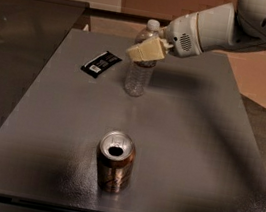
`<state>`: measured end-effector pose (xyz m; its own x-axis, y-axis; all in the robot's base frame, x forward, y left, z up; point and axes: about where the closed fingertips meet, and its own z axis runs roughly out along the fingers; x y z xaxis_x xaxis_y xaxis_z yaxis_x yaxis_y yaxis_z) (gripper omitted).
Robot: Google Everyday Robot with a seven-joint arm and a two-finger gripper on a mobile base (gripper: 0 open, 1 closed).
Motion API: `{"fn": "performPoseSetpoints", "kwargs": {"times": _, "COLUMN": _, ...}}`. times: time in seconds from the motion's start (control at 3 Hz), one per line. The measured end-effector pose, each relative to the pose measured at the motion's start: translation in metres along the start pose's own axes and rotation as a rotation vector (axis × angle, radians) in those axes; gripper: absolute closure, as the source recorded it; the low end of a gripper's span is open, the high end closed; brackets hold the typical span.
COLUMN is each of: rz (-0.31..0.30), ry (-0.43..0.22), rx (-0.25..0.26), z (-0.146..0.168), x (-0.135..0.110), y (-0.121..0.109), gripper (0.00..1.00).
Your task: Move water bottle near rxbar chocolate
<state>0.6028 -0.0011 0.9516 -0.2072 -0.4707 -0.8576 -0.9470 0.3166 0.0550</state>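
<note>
I should release the water bottle upright on the grey table (121, 77), close beside the black rxbar chocolate.
The water bottle (139, 76) is clear and ribbed with a white cap. It stands upright at the far middle of the grey table (188, 137). My gripper (146, 50) with cream fingers is shut on the water bottle's upper part, reaching in from the right. The rxbar chocolate (101, 63), a flat black wrapper with white marks, lies on the table just left of the bottle, a short gap apart.
A brown soda can (114, 161) with an open top stands near the table's front edge. A dark counter (25, 24) adjoins the table on the left. The white arm (248, 26) spans the upper right.
</note>
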Motion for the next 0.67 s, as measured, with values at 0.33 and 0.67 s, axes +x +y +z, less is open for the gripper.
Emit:
{"fn": "performPoseSetpoints", "kwargs": {"times": 0.33, "rz": -0.046, "ry": 0.000, "rx": -0.049, "z": 0.027, "x": -0.016, "y": 0.003, "gripper": 1.00}}
{"fn": "performPoseSetpoints", "kwargs": {"times": 0.67, "rz": -0.104, "ry": 0.010, "rx": -0.088, "z": 0.047, "x": -0.031, "y": 0.002, "gripper": 1.00}}
